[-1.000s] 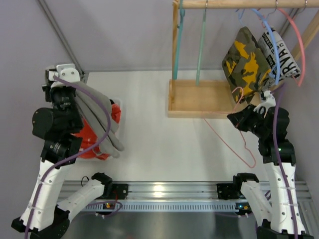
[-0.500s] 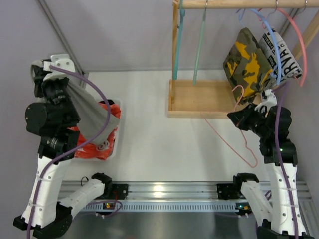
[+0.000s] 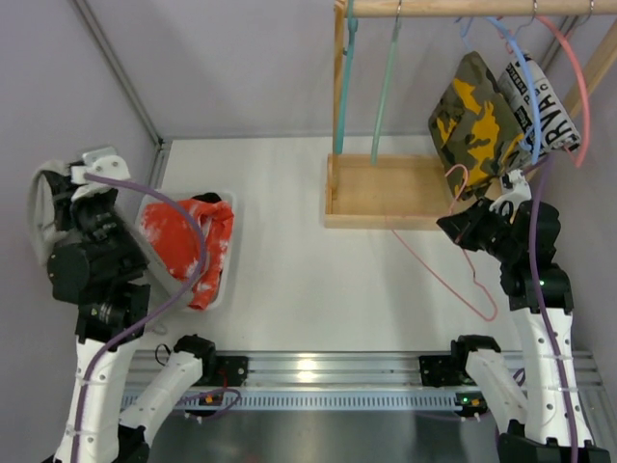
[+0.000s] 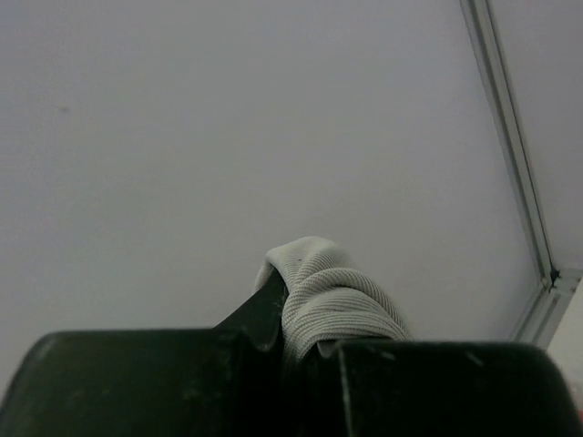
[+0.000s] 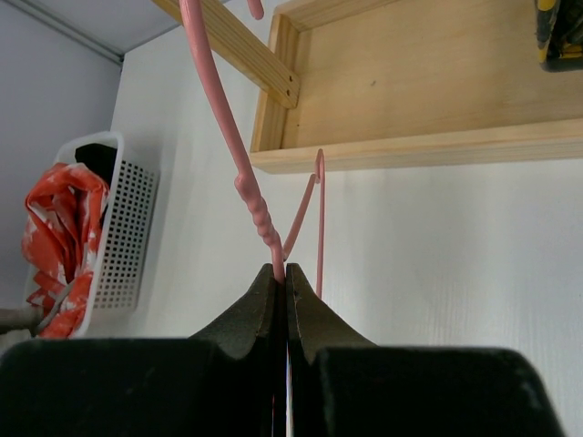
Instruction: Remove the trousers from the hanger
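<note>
Next, I release the grey trousers, now held up by the wall, from my left gripper onto the red-orange and white garment in the white basket (image 3: 189,258).
My left gripper (image 3: 60,193) is shut on the plain grey trousers (image 3: 36,207), held up by the left wall; in the left wrist view the ribbed grey cloth (image 4: 332,300) bunches between my fingers. My right gripper (image 3: 455,224) is shut on the thin wire of an empty pink hanger (image 3: 479,289), which the right wrist view (image 5: 246,182) shows running up from the closed jaws. The camouflage trousers (image 3: 474,121) hang from the wooden rail (image 3: 463,8) at the upper right, above my right gripper.
A white basket (image 3: 228,256) holding a red-orange and white garment (image 3: 178,246) stands beside my left arm. The wooden rack's base tray (image 3: 386,193) sits mid-right. Two teal hangers (image 3: 386,87) and a black-and-white printed garment (image 3: 551,106) hang from the rail.
My left arm has swung the grey trousers from over the basket up and left toward the wall, uncovering the red-orange garment. My right gripper has barely moved.
</note>
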Motion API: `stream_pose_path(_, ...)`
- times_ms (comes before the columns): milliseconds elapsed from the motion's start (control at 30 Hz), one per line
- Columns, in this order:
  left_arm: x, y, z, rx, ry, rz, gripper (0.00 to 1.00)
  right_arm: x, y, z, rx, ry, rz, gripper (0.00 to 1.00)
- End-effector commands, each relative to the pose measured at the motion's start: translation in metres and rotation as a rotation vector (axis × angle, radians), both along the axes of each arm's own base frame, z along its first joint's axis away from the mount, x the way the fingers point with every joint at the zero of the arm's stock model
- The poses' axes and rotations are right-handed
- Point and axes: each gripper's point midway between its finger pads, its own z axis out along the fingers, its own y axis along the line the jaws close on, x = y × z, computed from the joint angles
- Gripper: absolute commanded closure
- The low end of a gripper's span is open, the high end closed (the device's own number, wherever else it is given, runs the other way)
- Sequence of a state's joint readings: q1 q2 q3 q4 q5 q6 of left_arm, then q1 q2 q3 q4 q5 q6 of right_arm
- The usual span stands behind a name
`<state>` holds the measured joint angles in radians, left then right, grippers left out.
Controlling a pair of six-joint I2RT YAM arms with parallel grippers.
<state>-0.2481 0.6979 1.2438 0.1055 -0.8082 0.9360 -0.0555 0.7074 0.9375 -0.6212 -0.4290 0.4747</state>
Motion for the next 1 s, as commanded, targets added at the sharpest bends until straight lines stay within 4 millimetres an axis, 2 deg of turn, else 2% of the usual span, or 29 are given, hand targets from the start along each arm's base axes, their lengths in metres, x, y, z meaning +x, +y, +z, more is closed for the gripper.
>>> stream_pose_path(0,0.029,-0.012,-0.027,0.027,0.037,-0.045,1.0,0.003,-0.001,0.028,0.002,-0.094,0.002,1.0)
stream_pose_path(33,0.04,-0.015,-0.041,0.033,0.05,-0.051,1.0,0.003,-0.001,0.029,-0.002,-0.097,0.002,1.0)
stream_pose_path(133,0.063,-0.025,-0.058,0.065,0.056,-0.079,1.0,0.001,-0.002,0.03,-0.011,-0.097,0.002,1.0)
stream_pose_path(267,0.085,-0.032,-0.057,0.081,0.023,-0.096,1.0,0.0,-0.003,0.031,-0.025,-0.098,0.002,1.0)
stream_pose_path(300,0.101,-0.038,-0.059,0.085,0.031,-0.128,1.0,0.0,-0.003,0.031,-0.027,-0.099,0.001,1.0)
stream_pose_path(367,0.111,-0.026,-0.05,0.077,0.003,-0.108,1.0,0.0,-0.003,0.032,-0.028,-0.102,0.003,1.0)
stream_pose_path(400,0.129,-0.022,-0.057,0.047,0.011,-0.124,1.0,0.0,-0.003,0.033,-0.03,-0.106,0.003,1.0)
stream_pose_path(433,0.131,-0.006,-0.043,0.052,-0.012,-0.103,1.0,0.0,-0.003,0.033,-0.033,-0.109,0.004,1.0)
stream_pose_path(467,0.137,0.002,-0.042,0.046,-0.012,-0.097,1.0,0.0,-0.003,0.033,-0.029,-0.105,0.005,1.0)
stream_pose_path(500,0.151,0.013,-0.05,0.024,0.008,-0.087,1.0,0.0,-0.003,0.032,-0.03,-0.102,0.005,1.0)
stream_pose_path(533,0.152,0.023,-0.044,0.031,0.001,-0.07,1.0,0.0,-0.002,0.031,-0.03,-0.101,0.007,1.0)
stream_pose_path(733,0.177,0.019,-0.051,-0.005,0.006,-0.16,1.0,0.001,-0.001,0.027,-0.017,-0.096,0.007,1.0)
stream_pose_path(867,0.198,0.028,-0.059,-0.06,0.026,-0.133,1.0,0.002,-0.001,0.029,-0.014,-0.094,0.009,1.0)
stream_pose_path(933,0.202,0.027,-0.053,-0.074,0.007,-0.146,1.0,0.001,-0.001,0.029,-0.015,-0.094,0.01,1.0)
stream_pose_path(967,0.203,0.026,-0.06,-0.089,0.045,-0.153,1.0,0.0,0.0,0.029,-0.012,-0.095,0.014,1.0)
